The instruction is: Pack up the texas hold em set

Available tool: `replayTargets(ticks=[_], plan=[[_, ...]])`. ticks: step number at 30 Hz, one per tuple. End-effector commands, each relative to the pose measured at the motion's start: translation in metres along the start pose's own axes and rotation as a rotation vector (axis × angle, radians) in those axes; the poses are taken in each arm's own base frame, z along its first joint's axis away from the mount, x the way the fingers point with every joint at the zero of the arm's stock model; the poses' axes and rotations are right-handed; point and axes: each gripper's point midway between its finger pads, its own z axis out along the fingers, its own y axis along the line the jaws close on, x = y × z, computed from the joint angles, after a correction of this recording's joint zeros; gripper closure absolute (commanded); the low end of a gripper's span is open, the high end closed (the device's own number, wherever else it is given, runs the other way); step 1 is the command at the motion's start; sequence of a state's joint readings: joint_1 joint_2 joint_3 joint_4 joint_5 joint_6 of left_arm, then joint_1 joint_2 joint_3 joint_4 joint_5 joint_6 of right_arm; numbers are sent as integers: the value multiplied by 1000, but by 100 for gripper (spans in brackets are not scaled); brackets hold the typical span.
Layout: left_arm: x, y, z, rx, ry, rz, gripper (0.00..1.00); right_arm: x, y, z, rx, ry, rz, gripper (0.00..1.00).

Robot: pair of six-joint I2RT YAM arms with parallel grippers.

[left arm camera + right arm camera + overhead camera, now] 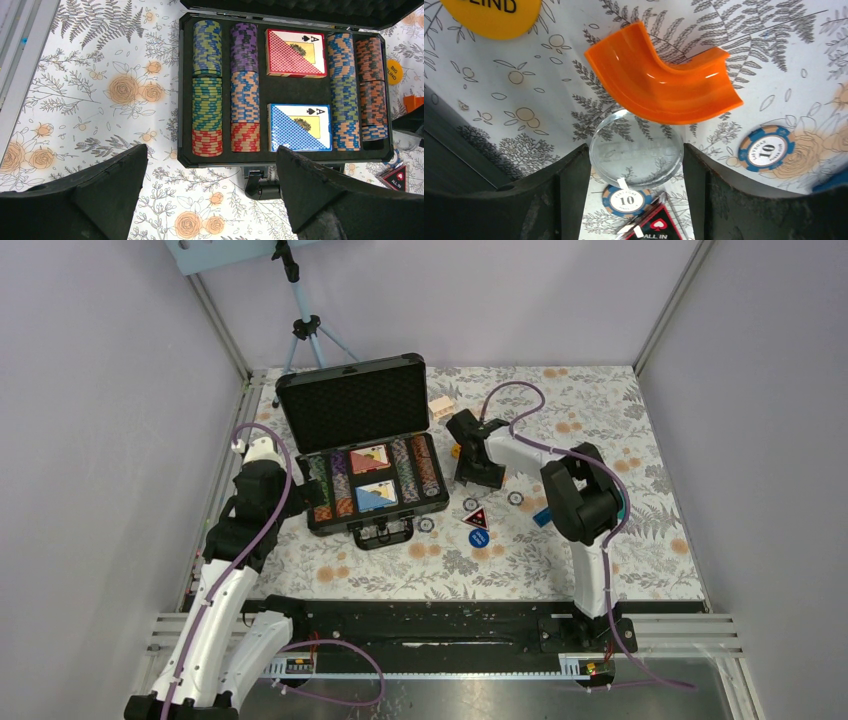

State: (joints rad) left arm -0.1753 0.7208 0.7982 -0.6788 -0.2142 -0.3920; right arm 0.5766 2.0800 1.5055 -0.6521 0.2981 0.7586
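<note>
My right gripper needs to put the clear round disc down on top of the red deck [368, 461] in the black briefcase.
The black briefcase [430, 502] lies open, its foam lid [352, 405] upright. Rows of striped chips [207, 115], a red deck [295, 52] and a blue deck [300, 127] sit in it. My left gripper [210, 167] is open and empty, at the case's left side [262, 190]; it also shows in the top view [300, 495]. My right gripper [636, 157] is shut on a clear round disc [636, 147], right of the case [478, 478]. A yellow blind disc [491, 15], two blue 10 chips [766, 149] [626, 200] and a triangular all-in marker [659, 227] lie loose.
An orange curved block [664, 82] lies just beyond the clear disc. A wooden block [441, 405] sits right of the lid, a teal block [543, 516] under my right arm. A blue disc [478, 537] and loose chips [426, 524] [515, 498] lie before the case. A tripod [305, 325] stands behind.
</note>
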Motion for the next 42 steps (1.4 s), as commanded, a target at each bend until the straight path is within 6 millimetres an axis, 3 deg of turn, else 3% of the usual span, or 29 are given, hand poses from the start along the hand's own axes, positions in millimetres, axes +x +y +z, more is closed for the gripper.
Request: replayTargets(ticks=[1,7,12,17,26,33,42], plan=[[-22,-4,-4,9,-79,-6,1,-27,-10,-33,-8,-107,-17,50],[-23,-4,-4,6,-83,-6,1,-47,-3,-74,-81,-155,-14,50],[-24,-3,-5,3,-88,-7,1,-49,20,-98,-180,-131,-27,49],[-25,-2,-6,1,-95,-10,1,-42,54,-116,-207,-131,-115,49],[-32,11,-14,-62,-141,-33,1,-15,136,-152,-310,-176,-277,50],[-32,12,-15,-70,-143,-36,1,-5,192,-159,-379,-187,-355,50],[-32,12,-14,-69,-140,-33,1,0,228,-135,-461,-192,-351,51]])
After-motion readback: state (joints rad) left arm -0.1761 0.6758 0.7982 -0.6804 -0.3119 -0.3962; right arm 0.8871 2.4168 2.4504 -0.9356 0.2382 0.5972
